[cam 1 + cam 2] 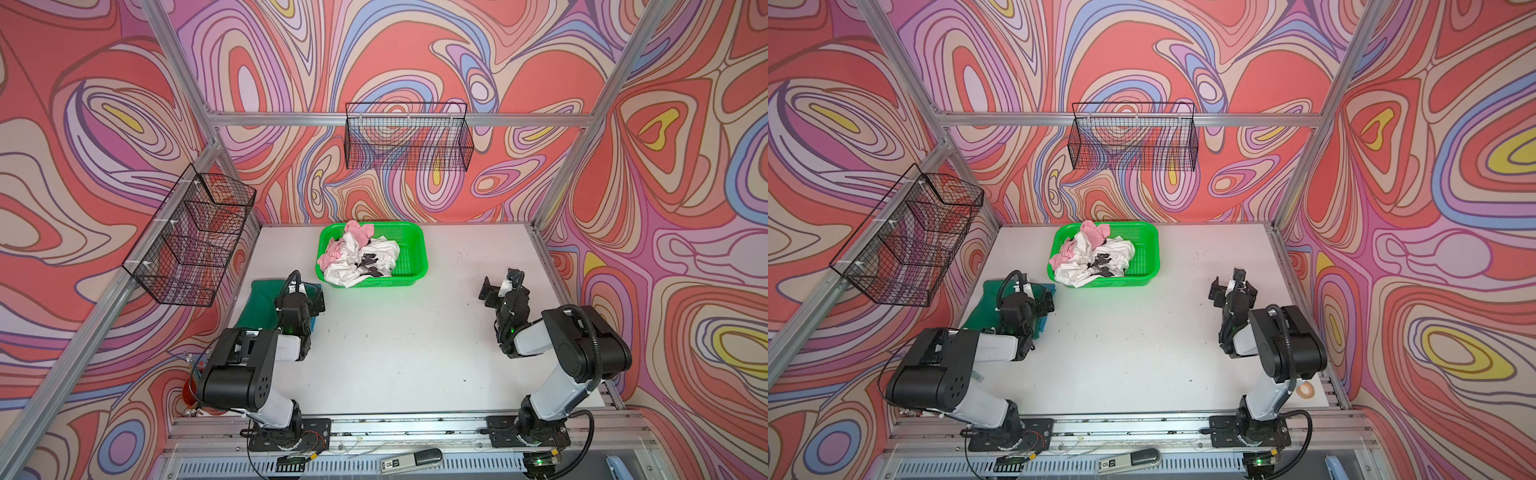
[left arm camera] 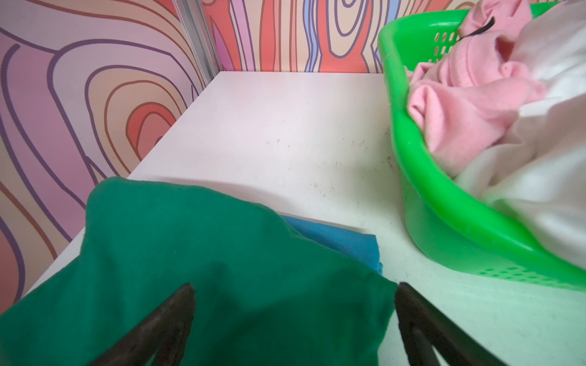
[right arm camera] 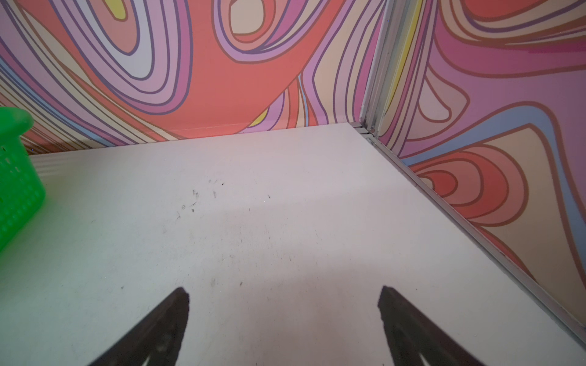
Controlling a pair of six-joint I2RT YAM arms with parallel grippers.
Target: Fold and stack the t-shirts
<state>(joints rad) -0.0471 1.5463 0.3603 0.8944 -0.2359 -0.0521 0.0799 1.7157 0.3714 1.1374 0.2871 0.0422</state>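
I move my right gripper to the bright green basket next and grab the rim of its empty short end (image 1: 424, 257), beside the bare table.
A dark green t-shirt (image 1: 259, 305) (image 1: 980, 309) (image 2: 190, 253) lies folded at the table's left side, on top of a blue folded cloth (image 2: 342, 240). My left gripper (image 1: 309, 291) (image 2: 295, 286) hovers open just over the green shirt's right edge and holds nothing. In the bright green basket (image 1: 409, 257) (image 1: 1147, 254) (image 2: 444, 221) at the back lie a crumpled pink t-shirt (image 1: 353, 229) (image 2: 469, 95) and a white t-shirt with black print (image 1: 374, 254) (image 2: 539, 177). On the right, my right gripper (image 1: 500, 283) (image 3: 283, 290) stands open above the bare table.
The white table (image 1: 395, 340) spreads between both arms. Black wire baskets hang on the back wall (image 1: 409, 141) and on the left wall (image 1: 191, 237). Aluminium frame rails border the table. A small hand tool (image 1: 411, 459) lies on the front ledge.
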